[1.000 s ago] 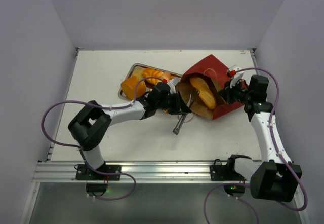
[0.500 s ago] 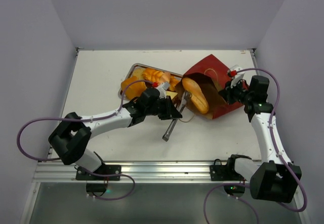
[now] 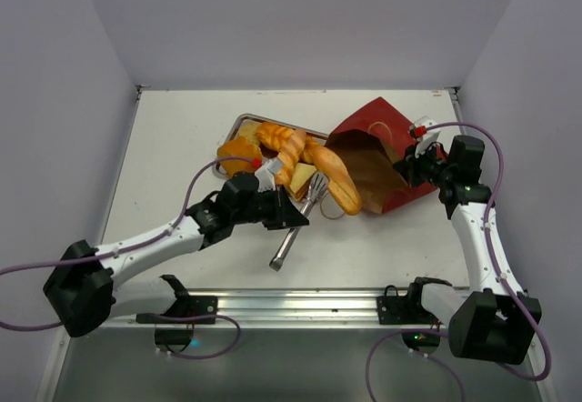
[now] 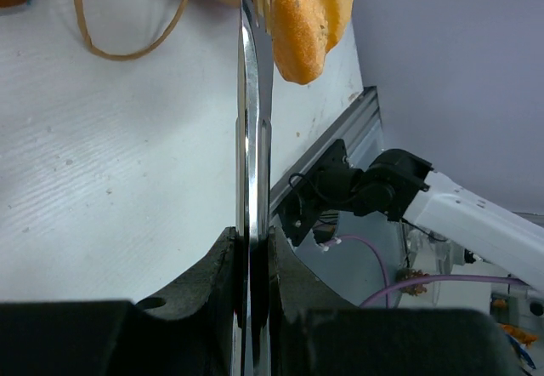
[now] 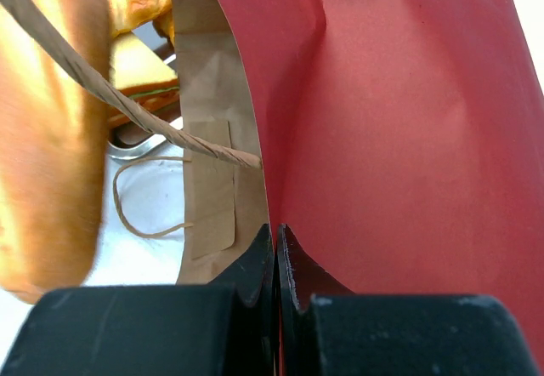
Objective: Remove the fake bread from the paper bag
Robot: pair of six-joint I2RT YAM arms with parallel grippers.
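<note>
Next, my left gripper lets go of the long golden roll on the metal tray point(image 3: 271, 145) between the square orange bread and twisted bread.
The red paper bag point(image 3: 386, 138) lies on its side, brown mouth facing left. My right gripper point(image 3: 414, 161) is shut on the bag's edge, and the wrist view shows the paper wall point(image 5: 399, 121) pinched between its closed jaws point(image 5: 276, 236). My left gripper point(image 3: 280, 217) is shut on metal tongs point(image 3: 296, 229), seen edge-on in the left wrist view point(image 4: 253, 138). The tongs' tips hold a long golden roll of fake bread point(image 3: 335, 182) just outside the bag's mouth. The same roll shows in both wrist views point(image 4: 310, 19) point(image 5: 47, 138).
A metal tray point(image 3: 238, 126) left of the bag carries more bread: a square orange bread and a croissant-like bun point(image 3: 277, 138). The bag's string handle point(image 4: 127, 44) lies loose on the table. The aluminium rail point(image 3: 291, 306) runs along the near edge.
My left arm has drawn back to the left and nearer, pulling the long roll with the tongs from inside the bag to just outside its mouth. The right gripper has stayed put.
</note>
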